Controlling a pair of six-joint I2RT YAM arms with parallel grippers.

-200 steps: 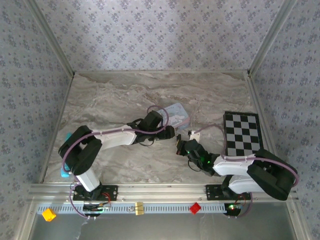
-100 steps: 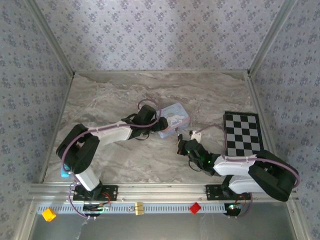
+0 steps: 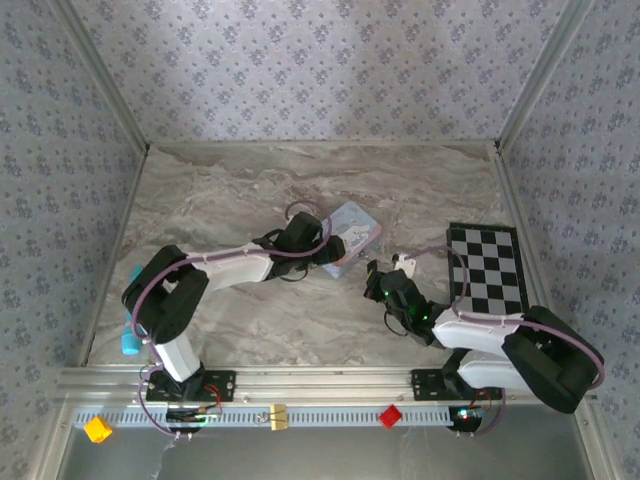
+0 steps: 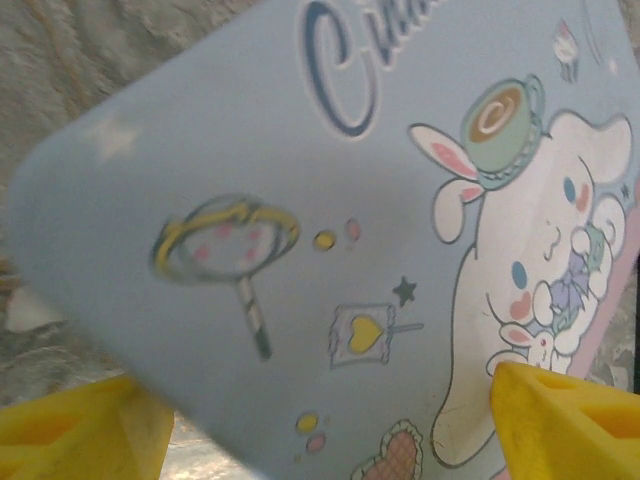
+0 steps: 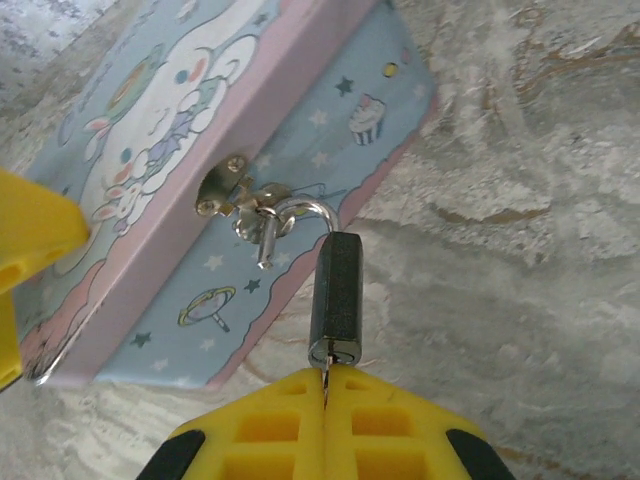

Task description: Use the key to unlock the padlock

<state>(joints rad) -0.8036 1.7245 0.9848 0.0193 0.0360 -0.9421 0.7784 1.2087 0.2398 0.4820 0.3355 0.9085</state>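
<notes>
The padlock's open shackle hooks through the hasp while the robot's right gripper holds only the key, so the robot should take the padlock's body [image 5: 337, 292] and unhook the shackle.
A small dark padlock [image 5: 335, 300] hangs by its silver shackle from the hasp [image 5: 228, 190] on the front wall of the pale blue cartoon tin [image 5: 150, 130]. My right gripper [image 5: 325, 385] is shut on the key [image 5: 324, 377], whose blade sits in the keyhole at the padlock's bottom. In the top view that gripper [image 3: 374, 277] is just right of the tin [image 3: 355, 232]. My left gripper [image 4: 330, 410] has one yellow finger [image 4: 80, 430] at either side of the tin's lid [image 4: 300, 200] and is wide open, with the tin lying flat on the table. Seen from above, the left gripper [image 3: 325, 243] is at the tin's left end.
A black-and-white checkerboard [image 3: 486, 268] lies flat at the right, close behind the right arm. A cyan object [image 3: 130, 342] sits by the left wall. Small yellow [image 3: 97, 429] and red [image 3: 390, 416] blocks rest on the front rail. Patterned walls enclose the marble table [image 3: 230, 190].
The left gripper went from beside the tin to astride it, and the tin turned and shifted slightly. The right gripper moved slightly right, staying shut.
</notes>
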